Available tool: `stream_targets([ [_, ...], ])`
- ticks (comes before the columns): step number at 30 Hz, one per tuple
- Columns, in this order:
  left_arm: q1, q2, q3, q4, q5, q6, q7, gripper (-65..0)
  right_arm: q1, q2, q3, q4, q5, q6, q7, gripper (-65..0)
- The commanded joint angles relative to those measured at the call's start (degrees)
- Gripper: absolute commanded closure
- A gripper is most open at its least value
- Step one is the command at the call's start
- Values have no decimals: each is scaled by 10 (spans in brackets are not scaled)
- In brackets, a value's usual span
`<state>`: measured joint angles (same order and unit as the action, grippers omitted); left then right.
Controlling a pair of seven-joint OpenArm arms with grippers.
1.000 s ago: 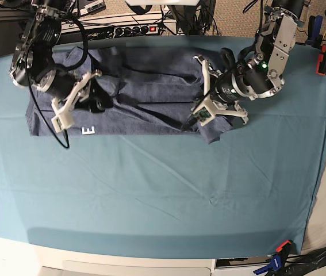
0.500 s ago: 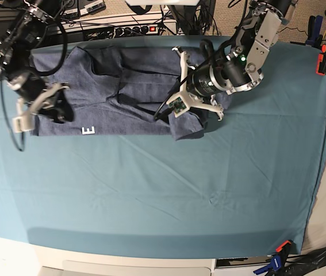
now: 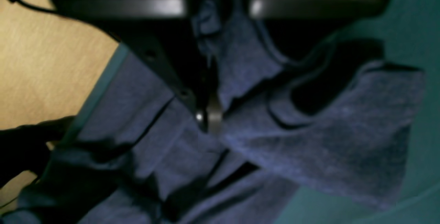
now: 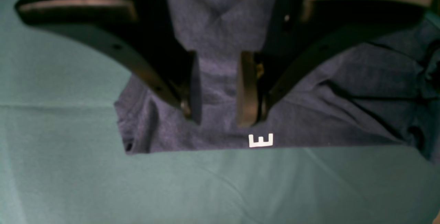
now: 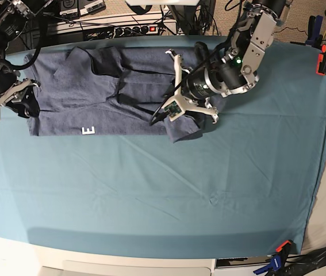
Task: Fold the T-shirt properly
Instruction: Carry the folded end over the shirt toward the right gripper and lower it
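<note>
My left gripper will release the raised fold on the T-shirt's front strip [image 5: 117, 112], near the white letter E.
The slate-blue T-shirt [image 5: 117, 86] lies rumpled along the back of the teal table cloth [image 5: 163, 190], with a white letter E [image 5: 88, 130] near its front hem. My left gripper [image 5: 171, 110] is over the shirt's right part. In the left wrist view it [image 3: 209, 122] is shut on a raised fold of the T-shirt [image 3: 343, 141]. My right gripper [image 5: 10, 100] is at the shirt's left end. In the right wrist view it [image 4: 218, 109] is open and empty just above the T-shirt [image 4: 343, 114], behind the letter E [image 4: 260, 140].
An orange clamp [image 5: 325, 57] grips the cloth at the back right edge and a blue one [image 5: 277, 259] at the front right corner. A power strip [image 5: 128, 30] and cables lie behind the table. The cloth's back edge [image 3: 99, 86] runs close to the shirt.
My left gripper has moved left in the base view, pulling the shirt's right part with it. My right gripper has swung left to the shirt's left end.
</note>
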<state>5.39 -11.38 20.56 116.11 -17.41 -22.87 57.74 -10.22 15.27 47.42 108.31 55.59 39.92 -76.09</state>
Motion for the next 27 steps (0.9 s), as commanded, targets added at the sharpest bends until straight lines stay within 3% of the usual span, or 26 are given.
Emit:
stream_targets([
  [1,-6,9,1,7,-14,0,-17,0,3,13,3,8,16,1,13,-186],
  [13,-8,55,75,-26,12,0,-23,0,4,13,3,8,16,1,13,-186],
  [27,-56,108,76,-95,14,0,-27,0,0,12,3,8,16,1,13,-186],
])
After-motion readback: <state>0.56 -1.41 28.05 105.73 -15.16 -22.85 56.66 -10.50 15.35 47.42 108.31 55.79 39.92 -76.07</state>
